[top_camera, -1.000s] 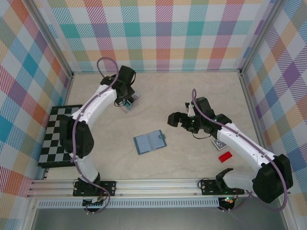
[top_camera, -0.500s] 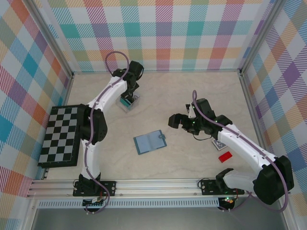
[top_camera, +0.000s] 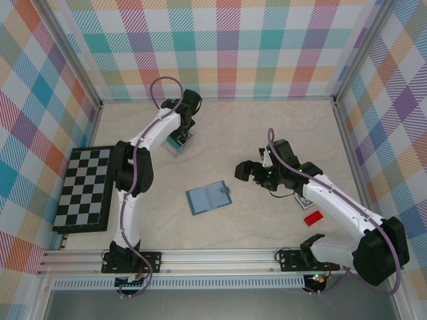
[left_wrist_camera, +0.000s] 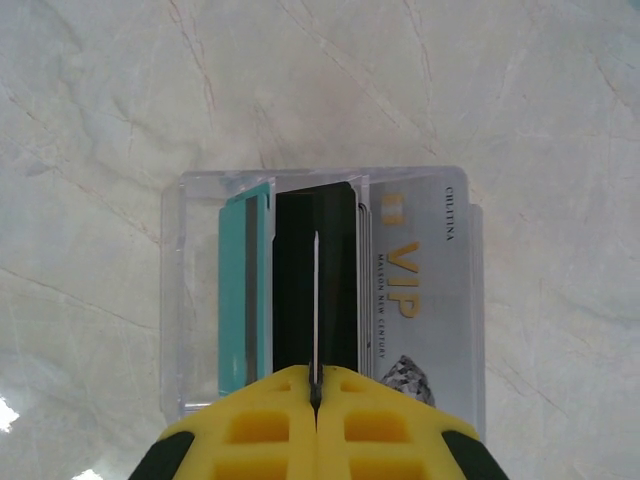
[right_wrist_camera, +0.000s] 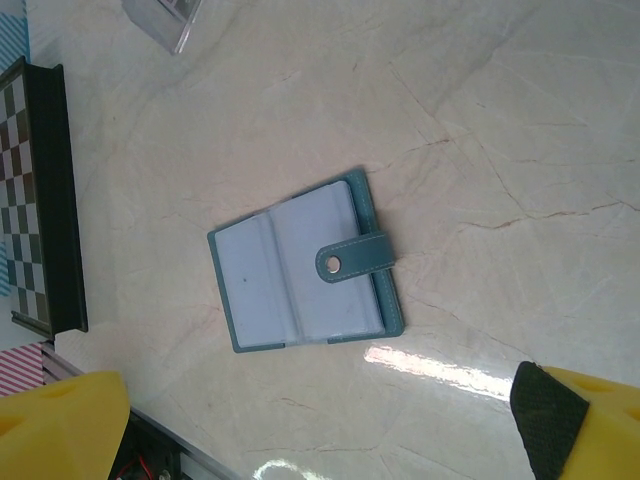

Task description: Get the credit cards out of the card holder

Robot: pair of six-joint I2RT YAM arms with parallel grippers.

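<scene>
Next, I release the thin card from my left gripper in the clear plastic box (top_camera: 182, 140) (left_wrist_camera: 316, 308), between the teal card and the silver VIP card.
The slate-teal card holder (top_camera: 208, 197) lies spread open on the table, its pale sleeves up and its closing tab (right_wrist_camera: 352, 260) folded over the right panel (right_wrist_camera: 335, 270). My right gripper (top_camera: 243, 170) hovers open just right of and above it, with nothing between its yellow fingers (right_wrist_camera: 60, 425). At the back, my left gripper (top_camera: 181, 132) hangs over the clear plastic box (left_wrist_camera: 320, 290), shut on a thin card seen edge-on (left_wrist_camera: 315, 300). The box holds a teal card (left_wrist_camera: 244, 290), a black card (left_wrist_camera: 335, 280) and a silver VIP card (left_wrist_camera: 430, 290).
A chessboard (top_camera: 83, 189) lies at the left edge. A blue patterned card (top_camera: 304, 200) and a red card (top_camera: 313, 217) lie on the table under the right arm. Plaid walls close in the back and sides.
The left arm's elbow has swung inward while its gripper shifted slightly back over the clear box. The right gripper has barely moved, and the card holder lies where it was.
</scene>
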